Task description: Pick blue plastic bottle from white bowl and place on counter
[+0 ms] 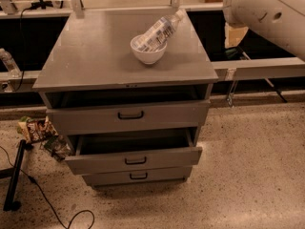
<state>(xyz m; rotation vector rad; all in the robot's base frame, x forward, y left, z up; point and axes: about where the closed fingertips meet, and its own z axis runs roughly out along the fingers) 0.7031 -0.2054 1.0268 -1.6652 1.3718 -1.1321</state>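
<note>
Next, the gripper closes on the upper end [177, 17] of the plastic bottle, by its pale cap.
The clear plastic bottle [156, 33] lies tilted in the white bowl [148, 56], its base in the bowl and its pale cap pointing up and to the back right. The bowl stands on the grey counter [95, 56], right of the middle. My gripper [235, 35] hangs under the large white arm [267, 11] at the upper right, beyond the counter's right edge and well apart from the bottle. It is partly hidden by the arm.
The cabinet's middle drawer [136, 159] is pulled out and the top drawer [128, 114] is slightly out. A small clear bottle [9, 63] stands at the far left. Snack bags [35, 130], a black stand and a cable lie on the floor at the left. A metal rail [267, 69] runs to the right.
</note>
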